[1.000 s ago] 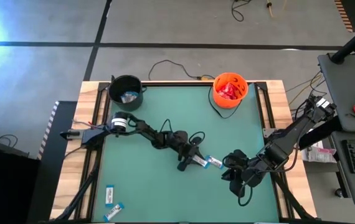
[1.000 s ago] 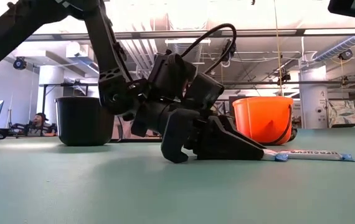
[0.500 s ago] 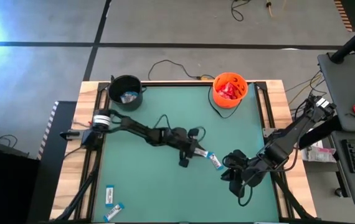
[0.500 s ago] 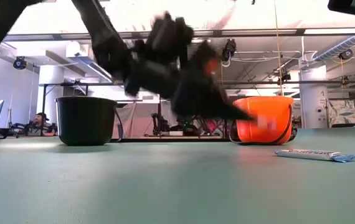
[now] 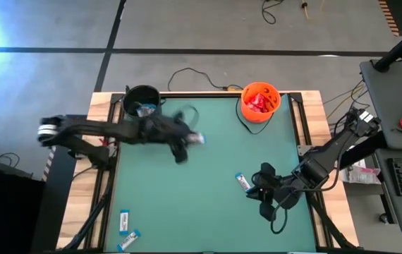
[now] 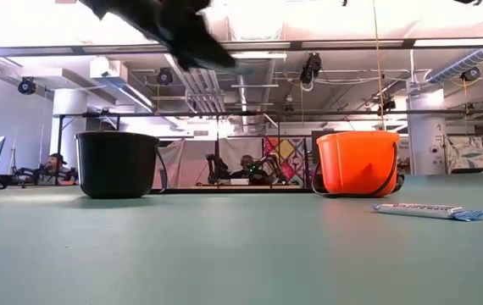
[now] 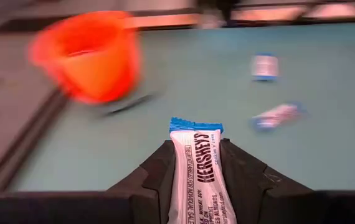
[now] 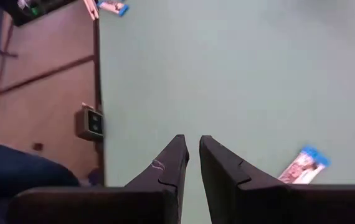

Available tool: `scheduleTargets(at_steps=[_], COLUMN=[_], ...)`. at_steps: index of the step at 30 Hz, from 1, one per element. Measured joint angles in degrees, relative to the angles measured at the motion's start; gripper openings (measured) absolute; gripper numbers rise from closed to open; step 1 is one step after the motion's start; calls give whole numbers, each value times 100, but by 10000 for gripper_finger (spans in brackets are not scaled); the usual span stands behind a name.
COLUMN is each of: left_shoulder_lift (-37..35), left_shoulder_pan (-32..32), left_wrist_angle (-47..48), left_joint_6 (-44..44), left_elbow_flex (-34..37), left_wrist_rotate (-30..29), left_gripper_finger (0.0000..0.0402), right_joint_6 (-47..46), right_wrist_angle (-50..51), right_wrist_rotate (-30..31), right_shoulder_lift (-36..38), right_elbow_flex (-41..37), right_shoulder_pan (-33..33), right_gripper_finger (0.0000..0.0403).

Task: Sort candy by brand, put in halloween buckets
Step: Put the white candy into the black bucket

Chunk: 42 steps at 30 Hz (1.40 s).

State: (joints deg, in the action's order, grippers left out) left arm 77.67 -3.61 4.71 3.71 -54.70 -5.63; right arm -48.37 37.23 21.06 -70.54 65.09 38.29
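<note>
Next, my left gripper lets go of the white-and-blue candy bar on top of the candy in the black bucket (image 5: 146,109). The bar is now held in the air beside that bucket.
My left gripper (image 5: 189,138) is shut on a white-and-blue candy bar (image 5: 197,138), held in the air to the right of the black bucket (image 5: 142,103). In the left wrist view the bar (image 7: 196,171) sits between my fingers. The black bucket holds white-and-blue candy (image 5: 145,110). The orange bucket (image 5: 259,101) at the back right holds red packets (image 5: 258,104). Another white-and-blue bar (image 5: 242,182) lies on the mat just beside my right gripper (image 5: 256,190), which is raised, empty, and has its fingers together (image 8: 193,142).
Two more white-and-blue bars (image 5: 124,221) (image 5: 129,241) lie at the front left corner. The low view shows both buckets (image 6: 116,163) (image 6: 358,161) and the loose bar (image 6: 428,210). A cable loops beside the orange bucket. People sit far behind the table.
My left gripper has lifted one white-and-blue bar off the mat and swung it back and left toward the black bucket. The other bar stays on the mat. The right arm barely moved.
</note>
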Motion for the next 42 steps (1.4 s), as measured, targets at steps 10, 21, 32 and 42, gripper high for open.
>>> scheduleTargets(at_steps=[10,21,32,42], left_shoulder_lift=[-1970,-1301,-329,-175], left_shoulder_pan=[-2590,-4552,-4650,-4654], left_wrist_angle=[2347,3137,3351,4012], left_joint_6=[-591,-1057,-1550,-1983], left_elbow_flex=[49,23,-99,-187], left_wrist_rotate=[-1091,-830,-1327,-1314], left_gripper_finger=[89,88,92,91], right_joint_6=[964,3041,4200,4086], right_wrist_angle=[4,-562,-534,-549], right_wrist_rotate=[655,24,-795,-804], right_shoulder_lift=[-183,-405,-931,-1029], right_elbow_flex=[-64,-73,-278,-530], right_shoulder_pan=[-916,-2702,-3105,-3117], right_gripper_finger=[38,38,38,38])
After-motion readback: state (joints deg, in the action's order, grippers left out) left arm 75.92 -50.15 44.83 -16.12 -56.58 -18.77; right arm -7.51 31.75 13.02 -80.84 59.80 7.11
